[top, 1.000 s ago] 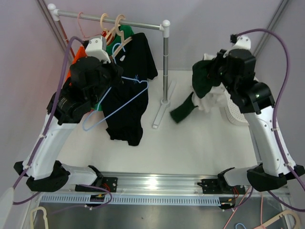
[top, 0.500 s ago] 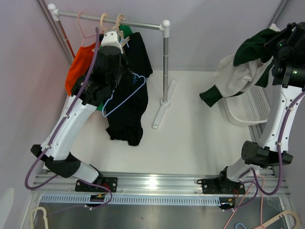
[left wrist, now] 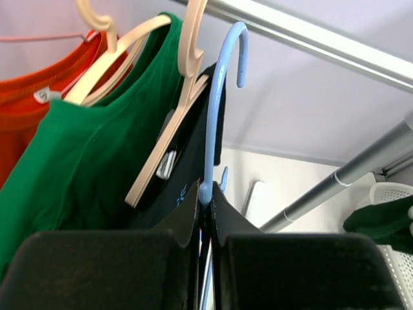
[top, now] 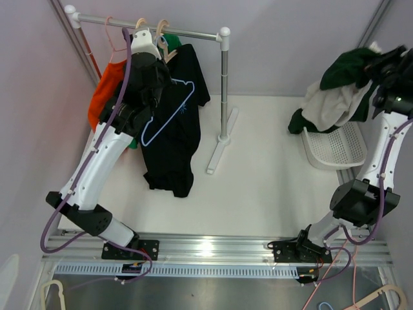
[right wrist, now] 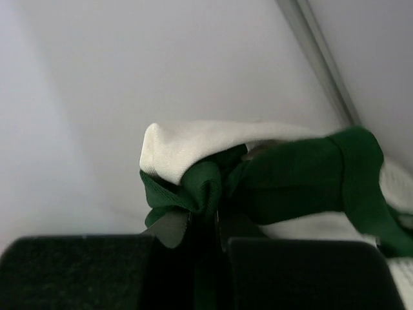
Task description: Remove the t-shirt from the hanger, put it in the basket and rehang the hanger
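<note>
I need to release the light-blue hanger with my left gripper on the rail (top: 213,37), close beside the upright post's white cap.
My left gripper (top: 158,61) is shut on the neck of an empty light-blue hanger (top: 169,110), whose hook (left wrist: 227,64) sits just below the rail (left wrist: 310,35). In the left wrist view the jaws pinch the hanger's neck (left wrist: 205,190). My right gripper (top: 381,64) is raised at the far right and shut on a white and dark green t-shirt (top: 339,97), which hangs above the white basket (top: 335,148). In the right wrist view the shirt's green collar (right wrist: 206,187) is clamped between the jaws.
On the rail (top: 187,31) hang an orange shirt (top: 103,90) on a pink hanger, and a green shirt (left wrist: 71,168) and a black shirt (top: 174,142) on cream hangers (left wrist: 184,84). The rack's upright post (top: 224,84) and foot (top: 219,152) stand mid-table.
My left arm has moved the blue hanger toward the rail. My right arm has swung the white and green shirt right and up, over the basket.
</note>
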Tool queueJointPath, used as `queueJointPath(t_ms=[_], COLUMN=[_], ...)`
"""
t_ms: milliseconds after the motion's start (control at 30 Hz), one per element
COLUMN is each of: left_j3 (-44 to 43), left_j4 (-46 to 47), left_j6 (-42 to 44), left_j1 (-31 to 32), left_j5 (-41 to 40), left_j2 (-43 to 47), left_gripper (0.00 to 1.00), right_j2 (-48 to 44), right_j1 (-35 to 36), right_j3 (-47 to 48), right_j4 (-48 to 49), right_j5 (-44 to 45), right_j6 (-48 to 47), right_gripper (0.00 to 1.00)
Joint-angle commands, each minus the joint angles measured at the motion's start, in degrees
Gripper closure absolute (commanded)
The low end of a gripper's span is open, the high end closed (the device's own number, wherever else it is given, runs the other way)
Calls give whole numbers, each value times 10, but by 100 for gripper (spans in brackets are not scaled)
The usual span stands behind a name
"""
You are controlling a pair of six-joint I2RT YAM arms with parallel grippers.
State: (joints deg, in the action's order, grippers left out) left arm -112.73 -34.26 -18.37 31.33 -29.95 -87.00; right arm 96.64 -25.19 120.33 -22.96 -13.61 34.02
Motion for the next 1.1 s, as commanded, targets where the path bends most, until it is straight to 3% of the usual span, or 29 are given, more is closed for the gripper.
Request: queueJointPath(t_ms=[0,67,167,200,300,367,533,1067], left_j3=[7,8,19,28,38,43,37,-42], left_j4=[74,89,118,140,171,190,207,254], left_j6=[24,31,47,60,80,97,104,105], left_j1=[-8,-9,-8,-9,-9,-10,-9,-7], left_j5=[21,27,36,41,51,58,80,140], left_j2=[-10,-18,-21,-19,-19,-20,-28,-108], left_gripper=[99,99,99,99,99,99,99,99], right_j2=[-57,-81,-70,-46,-15,-24,-62,-145], right_j1=[15,27,44,44,46,56,96,118], right_j3=[-153,-247,-259,-245,-173,-158,-107,-170], right_j4=[56,52,2,-42,-102,-102,-118,-89], right_j5=[9,93,135,135,143,182,232,185], right_j6=[-19,-50,-88,-96,-102,-105,-152,-171], right_gripper=[100,100,98,74,37,1,1,1])
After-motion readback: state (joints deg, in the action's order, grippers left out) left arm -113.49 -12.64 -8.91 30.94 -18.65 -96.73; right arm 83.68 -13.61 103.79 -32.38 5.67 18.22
